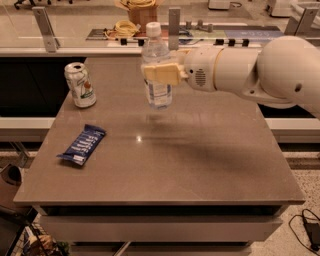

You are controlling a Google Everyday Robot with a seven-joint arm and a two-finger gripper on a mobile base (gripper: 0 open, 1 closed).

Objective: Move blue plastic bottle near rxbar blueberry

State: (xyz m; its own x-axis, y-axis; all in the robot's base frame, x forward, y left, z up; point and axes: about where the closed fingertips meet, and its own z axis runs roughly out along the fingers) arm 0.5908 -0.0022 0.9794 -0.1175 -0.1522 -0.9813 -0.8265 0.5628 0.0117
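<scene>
My gripper will release the blue plastic bottle on the brown table (130,138) beside the far end of the rxbar blueberry, on the side toward the middle of the table.
The plastic bottle (156,65), clear with a white cap and a white-and-bluish label, hangs upright above the table, held at mid-height by my gripper (161,73). The gripper's tan fingers (162,74) are shut around the bottle's body. The white arm reaches in from the right. The rxbar blueberry (82,144), a dark blue wrapper with white lettering, lies flat near the table's left front edge, well to the lower left of the bottle.
A green-and-white soda can (80,85) stands at the table's left rear. The brown table (200,165) ends at the front and sides. A counter with yellow cable and a box (135,15) lies behind.
</scene>
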